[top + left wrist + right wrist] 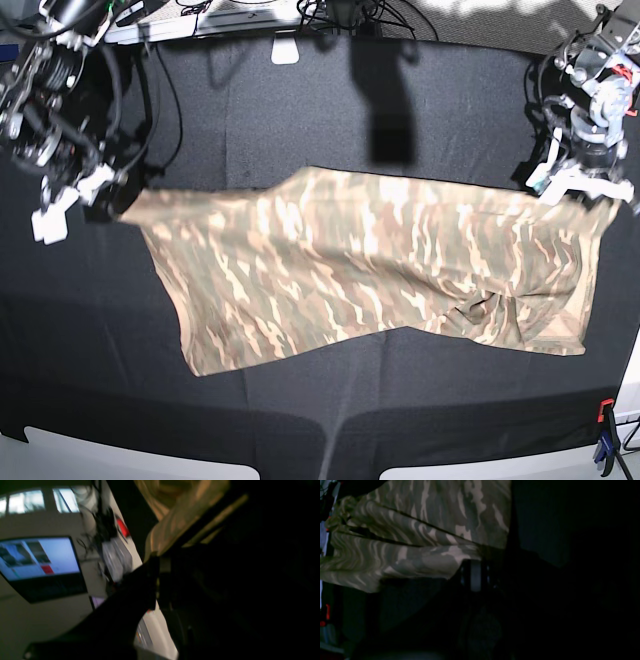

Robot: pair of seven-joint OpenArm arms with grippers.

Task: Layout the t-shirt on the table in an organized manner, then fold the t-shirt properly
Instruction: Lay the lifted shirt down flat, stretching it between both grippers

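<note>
The robot's left gripper needs to let go of its t-shirt corner, now held above the table, on the bare black table (534, 86) a little closer to the robot's base.
The camouflage t-shirt (370, 265) hangs stretched between my two grippers above the black table (250, 120). In the base view the right gripper (112, 203) at the left is shut on one corner of the shirt. The left gripper (590, 195) at the right is shut on the opposite corner. The lower part of the shirt sags toward the table with a bunched fold (490, 305). The right wrist view shows the camouflage cloth (420, 535) pinched at the fingers (475, 575). The left wrist view is blurred and shows tan cloth (185, 515) at the fingers (152, 565).
Cables and a white block (287, 48) lie along the table's far edge. A red-and-blue clamp (604, 432) sits at the near right corner. White table corners (120, 455) show at the front. A monitor (40, 560) shows in the left wrist view.
</note>
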